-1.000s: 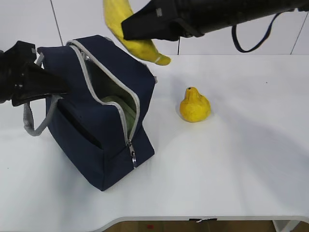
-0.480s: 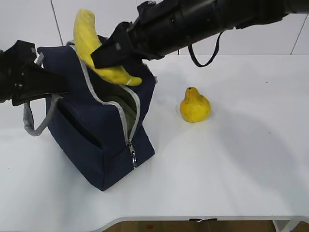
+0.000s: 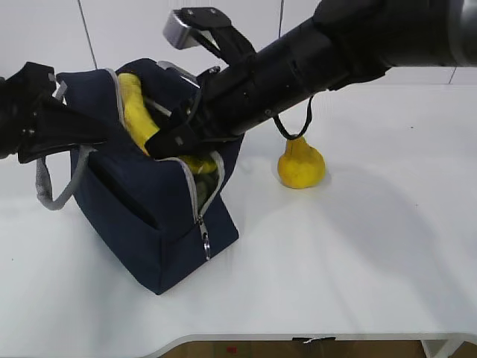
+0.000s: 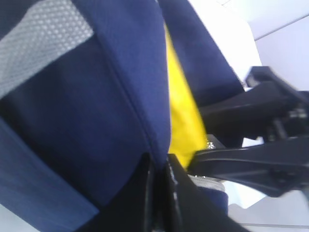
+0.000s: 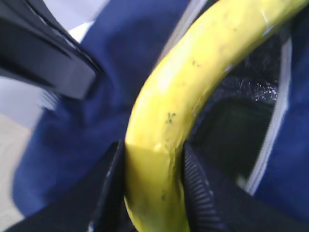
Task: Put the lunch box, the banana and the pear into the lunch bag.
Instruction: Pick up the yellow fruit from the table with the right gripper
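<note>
My right gripper is going to let go of the banana inside the opening of the navy lunch bag (image 3: pixel 162 143) (image 5: pixel 212 121), next to the lunch box.
The navy lunch bag (image 3: pixel 141 216) stands at the left of the table, its zipper open. My left gripper (image 3: pixel 93 133) is shut on the bag's left rim fabric (image 4: pixel 145 145) and holds the mouth open. My right gripper (image 3: pixel 168 143) reaches across from the right and is shut on the yellow banana (image 3: pixel 138 112), which sits partly inside the bag's opening (image 5: pixel 169 145). The banana also shows in the left wrist view (image 4: pixel 183 116). The yellow-orange pear (image 3: pixel 301 165) stands on the table right of the bag.
A grey webbing handle (image 3: pixel 48 190) hangs off the bag's left side and a metal ring pull (image 3: pixel 205 242) hangs at its front corner. The white table (image 3: pixel 358 253) runs to a front edge near the bottom.
My right arm has swung left and down, carrying the banana from above the bag's back into the bag's open mouth. The left gripper, the bag and the pear have not moved.
</note>
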